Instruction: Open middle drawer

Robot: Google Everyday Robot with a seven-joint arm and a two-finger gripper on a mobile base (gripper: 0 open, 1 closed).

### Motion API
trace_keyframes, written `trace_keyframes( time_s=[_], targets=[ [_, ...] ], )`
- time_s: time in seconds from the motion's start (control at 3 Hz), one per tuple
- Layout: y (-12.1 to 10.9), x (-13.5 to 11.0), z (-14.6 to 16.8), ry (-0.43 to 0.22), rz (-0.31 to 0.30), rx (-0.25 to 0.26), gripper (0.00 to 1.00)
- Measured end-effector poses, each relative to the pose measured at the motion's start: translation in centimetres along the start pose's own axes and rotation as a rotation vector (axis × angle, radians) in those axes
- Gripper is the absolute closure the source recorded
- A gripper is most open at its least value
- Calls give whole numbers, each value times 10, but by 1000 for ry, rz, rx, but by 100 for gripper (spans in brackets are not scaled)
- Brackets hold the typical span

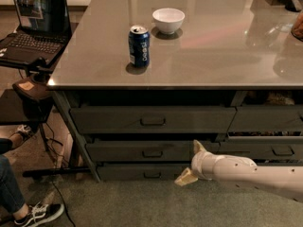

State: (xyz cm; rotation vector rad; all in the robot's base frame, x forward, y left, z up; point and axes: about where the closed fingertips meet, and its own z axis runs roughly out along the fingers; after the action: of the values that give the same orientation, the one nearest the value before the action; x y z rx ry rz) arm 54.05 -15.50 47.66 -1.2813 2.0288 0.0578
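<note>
Next, my gripper goes to the middle drawer's top edge (182, 142), between its handle and the end nearest my arm, and closes there.
The middle drawer (123, 151) is the medium-height dark grey front below the tall top drawer (113, 119) and above the slim bottom drawer (123, 171). Its front sits flush with the others, and its small loop handle (152, 153) is at centre. My gripper (191, 162) is on a white arm coming in from the right. It hovers in front of the drawer's right end, right of the handle and not touching it. Its two pale fingers are spread apart, one up (199, 147) and one down (184, 178), holding nothing.
On the grey tabletop (218, 56) stand a blue soda can (138, 46) and a white bowl (168, 20). More drawers (270, 150) lie to the right. A laptop (33, 22) on a stand and a person's legs (19, 197) are at the left.
</note>
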Motion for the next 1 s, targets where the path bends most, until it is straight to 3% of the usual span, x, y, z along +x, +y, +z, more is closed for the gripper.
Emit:
trace_keyframes(
  time_s=[0.33, 1.0],
  targets=[
    [-26, 41, 47, 19, 73, 36, 0],
    [-32, 47, 66, 8, 60, 48, 0]
  ],
)
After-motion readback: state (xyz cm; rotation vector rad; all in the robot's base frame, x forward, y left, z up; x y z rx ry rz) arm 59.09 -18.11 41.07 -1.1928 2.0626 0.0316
